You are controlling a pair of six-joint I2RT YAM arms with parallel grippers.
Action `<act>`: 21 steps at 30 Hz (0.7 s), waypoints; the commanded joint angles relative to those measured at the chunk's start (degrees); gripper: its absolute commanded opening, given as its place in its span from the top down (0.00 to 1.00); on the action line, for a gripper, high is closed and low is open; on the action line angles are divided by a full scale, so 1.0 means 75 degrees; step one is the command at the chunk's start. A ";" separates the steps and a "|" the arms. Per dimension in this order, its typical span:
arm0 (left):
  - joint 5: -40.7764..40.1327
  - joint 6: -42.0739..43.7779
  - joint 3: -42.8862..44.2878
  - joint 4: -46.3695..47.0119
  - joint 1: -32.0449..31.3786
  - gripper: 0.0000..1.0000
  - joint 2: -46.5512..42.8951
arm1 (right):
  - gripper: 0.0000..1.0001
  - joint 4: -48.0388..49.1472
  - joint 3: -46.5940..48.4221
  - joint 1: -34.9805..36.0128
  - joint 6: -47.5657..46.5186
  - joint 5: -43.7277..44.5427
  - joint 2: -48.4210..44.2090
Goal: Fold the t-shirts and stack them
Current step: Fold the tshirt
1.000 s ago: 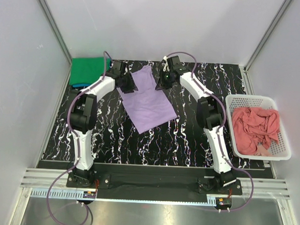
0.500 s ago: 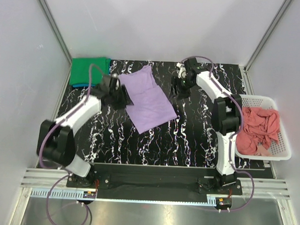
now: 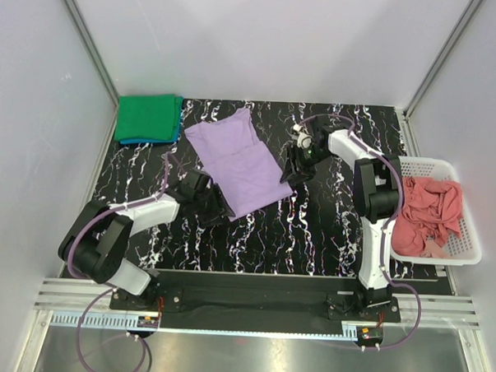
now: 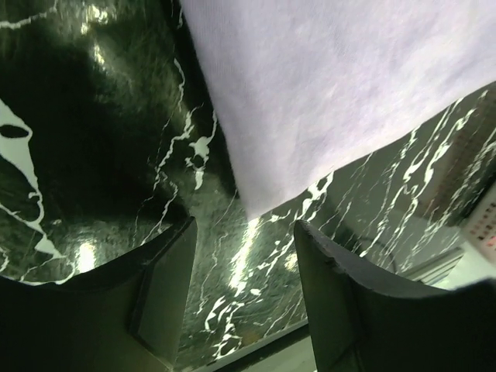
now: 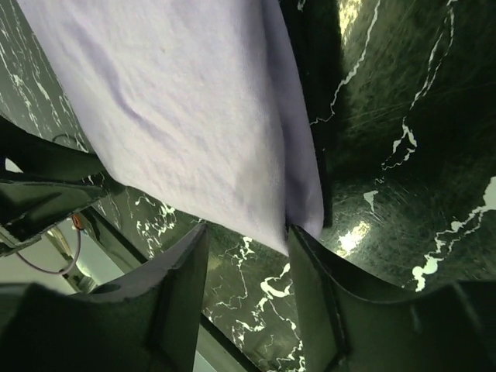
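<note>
The purple t-shirt's near edge slants across the table. My right gripper should pinch its corner [image 3: 290, 194] and pull the shirt square before folding.
The light purple t-shirt [image 3: 237, 157] lies flat and partly folded, slanted across the middle of the black marbled table. My left gripper [image 3: 221, 209] is open and empty, low over the table just short of the shirt's near corner [image 4: 260, 198]. My right gripper [image 3: 294, 173] is open and empty at the shirt's right corner [image 5: 298, 213], whose edge lies just past the jaws. The bright green t-shirt [image 3: 148, 117] lies folded at the back left on top of the blue one [image 3: 133, 140]. The salmon pink t-shirt [image 3: 424, 212] lies crumpled in the basket.
The white lattice basket [image 3: 394, 166] stands at the right edge of the table. White walls with metal frame posts close in the back and both sides. Bare marbled table [image 3: 312, 230] lies in front of the purple shirt.
Both grippers have left the purple shirt's far end. The left arm swung toward me to the shirt's near corner. The right gripper moved toward me to the shirt's right corner.
</note>
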 commanded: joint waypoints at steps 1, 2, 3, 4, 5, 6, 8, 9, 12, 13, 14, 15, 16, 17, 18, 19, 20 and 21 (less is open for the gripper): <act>-0.0321 -0.0307 -0.0021 0.0378 -0.0012 0.42 -0.0151 | 0.48 0.0459 -0.0462 0.0018 0.0152 -0.0325 -0.0184; -0.0404 -0.0283 -0.0033 0.0224 -0.0012 0.42 -0.0280 | 0.48 0.0483 -0.0604 0.0018 0.0176 -0.0127 -0.0254; -0.0579 -0.0248 -0.0056 0.0026 0.0000 0.41 -0.0618 | 0.48 0.0599 -0.0768 0.0029 0.0246 -0.0101 -0.0406; -0.0639 -0.0202 -0.0056 -0.0243 0.0011 0.41 -0.0772 | 0.48 0.0681 -0.1106 0.0029 0.0293 -0.0090 -0.0465; -0.0663 -0.0155 -0.0079 -0.0327 0.0023 0.40 -0.0936 | 0.48 0.0763 -0.1249 0.0006 0.0351 0.0027 -0.0501; -0.0663 -0.0096 -0.0103 -0.0351 0.0035 0.40 -0.1042 | 0.48 0.0822 -0.1378 0.0029 0.0456 0.0086 -0.0571; -0.0546 -0.0131 -0.0185 -0.0328 0.0035 0.40 -0.1148 | 0.49 0.1103 -0.1718 0.0041 0.0539 0.0133 -0.0641; -0.0453 -0.0189 -0.0220 -0.0305 0.0058 0.40 -0.1125 | 0.51 0.1359 -0.1823 0.0041 0.0714 0.0145 -0.0746; -0.0382 -0.0201 -0.0302 -0.0456 0.0245 0.40 -0.1102 | 0.79 0.1736 -0.2164 0.0111 0.1088 0.0040 -0.0911; -0.0324 -0.0155 -0.0325 -0.0677 0.0373 0.40 -0.1137 | 0.83 0.1714 -0.2246 0.0169 0.1160 0.0005 -0.0958; -0.0242 -0.0038 -0.0442 -0.0772 0.0526 0.41 -0.1346 | 0.85 0.1644 -0.2293 0.0286 0.1207 -0.0123 -0.0981; -0.0160 0.0056 -0.0512 -0.0889 0.0910 0.41 -0.1487 | 0.85 0.1527 -0.2351 0.0380 0.1266 -0.0183 -0.1109; -0.0066 0.0161 -0.0560 -0.1250 0.1099 0.41 -0.1651 | 0.85 0.1468 -0.2572 0.0462 0.1324 -0.0148 -0.1203; -0.0077 0.0499 -0.0560 -0.1486 0.1264 0.41 -0.2070 | 0.85 0.1432 -0.2725 0.0625 0.1441 0.0084 -0.1332; -0.0135 0.0688 -0.0537 -0.1720 0.1451 0.41 -0.2272 | 0.85 0.1432 -0.2924 0.0685 0.1697 0.0225 -0.1681; -0.0333 0.0852 -0.0502 -0.2186 0.1499 0.40 -0.2459 | 0.85 0.1444 -0.3367 0.0732 0.1839 0.0366 -0.1882; -0.0381 0.1074 -0.0501 -0.2342 0.1511 0.40 -0.2728 | 0.85 0.1467 -0.3627 0.0732 0.2177 0.0716 -0.2104; -0.0324 0.1134 -0.0548 -0.2401 0.1511 0.40 -0.2835 | 0.84 0.1583 -0.3873 0.0744 0.2319 0.0835 -0.2547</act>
